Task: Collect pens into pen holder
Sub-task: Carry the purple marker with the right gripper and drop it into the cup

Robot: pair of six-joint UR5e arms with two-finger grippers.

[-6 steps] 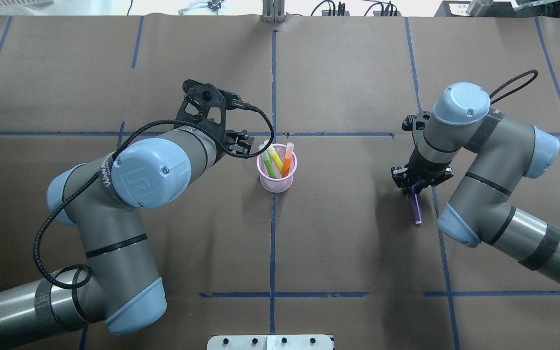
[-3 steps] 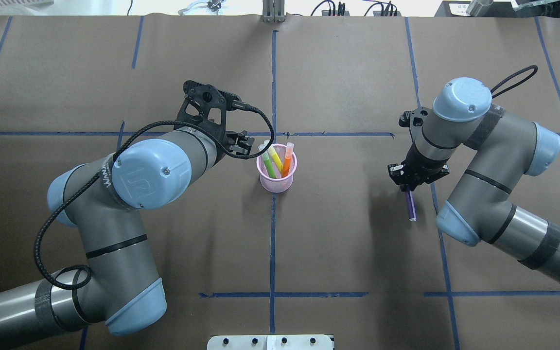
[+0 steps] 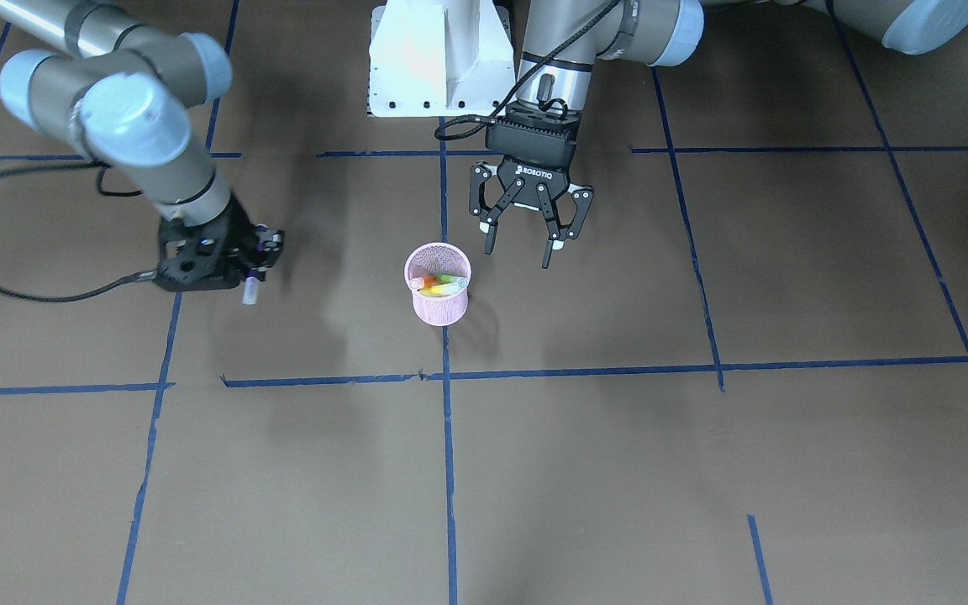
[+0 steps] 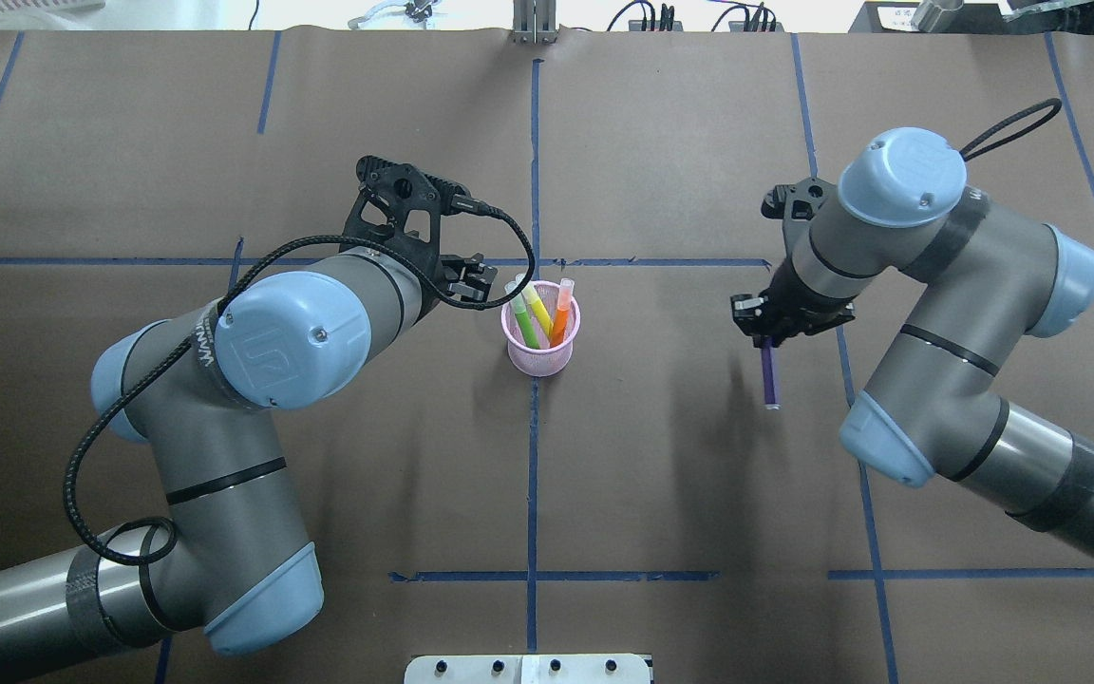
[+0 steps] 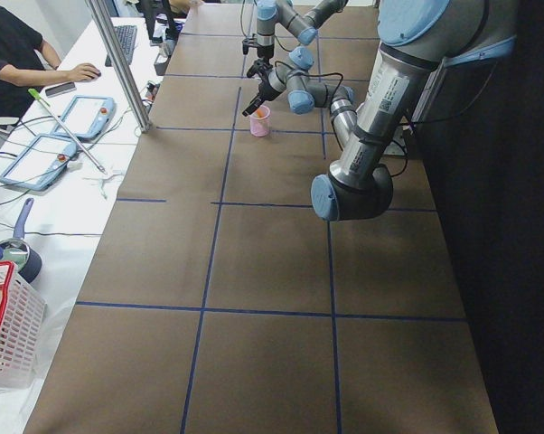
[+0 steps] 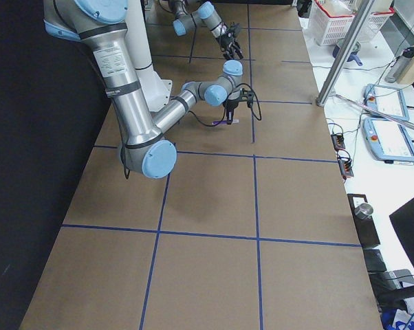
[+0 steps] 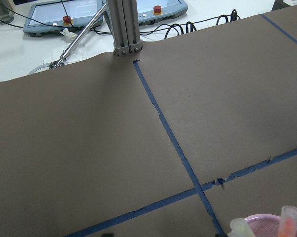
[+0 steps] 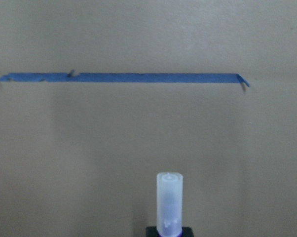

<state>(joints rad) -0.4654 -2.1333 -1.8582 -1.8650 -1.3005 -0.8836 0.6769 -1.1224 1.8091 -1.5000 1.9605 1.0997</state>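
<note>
I will lay the purple pen over the orange pen inside the pink mesh pen holder [image 3: 424,276] with my right gripper.
The pink mesh pen holder [image 4: 539,361] [image 3: 440,313] stands at the table's centre with a green pen [image 4: 524,325], a yellow pen [image 4: 537,306] and an orange pen [image 4: 561,315] leaning in it. My left gripper [image 3: 518,254] [image 4: 471,280] hangs open just beside the holder, on the left side, holding nothing. Off to the holder's right, my right gripper [image 4: 767,344] [image 3: 254,267] is shut on the purple pen [image 4: 771,376] [image 3: 249,290], lifted off the table. The pen's pale cap [image 8: 168,203] points away from the fingers.
Blue tape lines [image 4: 532,475] divide the brown table cover. A white robot base [image 3: 438,63] sits at the robot's edge. Cables and a metal post [image 4: 533,24] line the far edge. In the left side view a person [image 5: 19,54] sits at a side desk with tablets.
My right gripper has carried the purple pen up off the table and leftward toward the pen holder. The left arm and the holder have stayed still.
</note>
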